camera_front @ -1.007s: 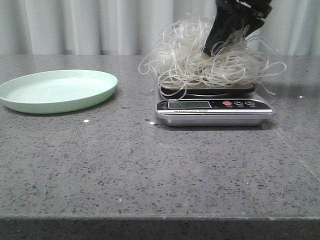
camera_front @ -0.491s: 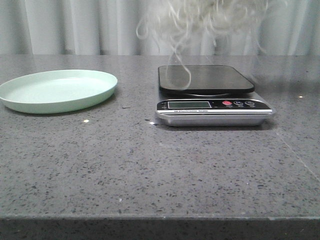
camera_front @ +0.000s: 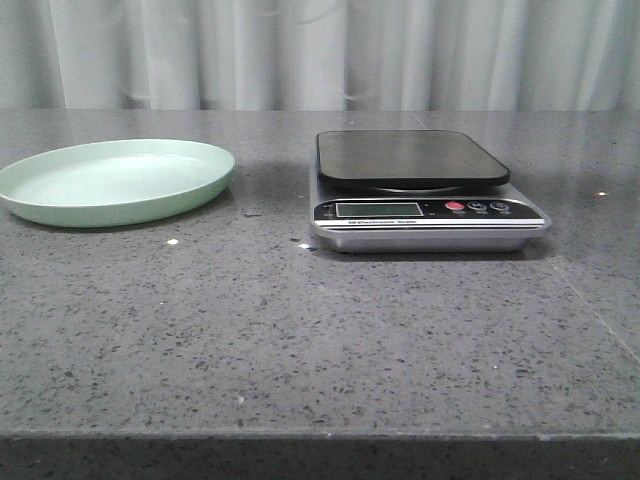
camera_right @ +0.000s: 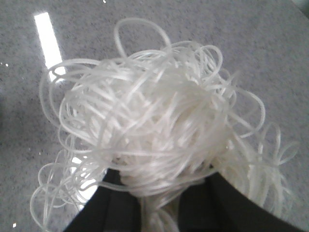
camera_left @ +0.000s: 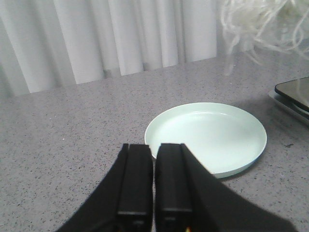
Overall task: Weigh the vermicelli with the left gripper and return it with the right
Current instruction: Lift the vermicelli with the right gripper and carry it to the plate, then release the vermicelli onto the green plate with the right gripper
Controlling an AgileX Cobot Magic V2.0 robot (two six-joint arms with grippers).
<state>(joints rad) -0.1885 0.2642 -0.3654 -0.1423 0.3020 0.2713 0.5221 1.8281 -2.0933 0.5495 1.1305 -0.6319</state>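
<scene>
I should let go of the vermicelli on the middle of the empty pale green plate (camera_front: 116, 160) with my right gripper.
The vermicelli (camera_right: 154, 125), a fluffy tangle of whitish translucent strands, hangs in my right gripper (camera_right: 159, 193), whose black fingers are shut on the bundle high above the grey table. Its strands also show in the left wrist view (camera_left: 260, 24), in the air over the scale. It is out of the front view. The scale (camera_front: 420, 195) stands bare with its black platform empty. The pale green plate (camera_front: 115, 180) sits empty at the left; it also shows in the left wrist view (camera_left: 207, 135). My left gripper (camera_left: 154, 150) is shut and empty, above the table beside the plate.
White curtains (camera_front: 320, 50) close the back of the speckled grey table (camera_front: 300, 330). The scale's edge shows in the left wrist view (camera_left: 294, 94). The table's front edge runs along the bottom of the front view.
My right gripper has lifted the vermicelli off the scale and up out of the front view. The scale's platform is now bare.
</scene>
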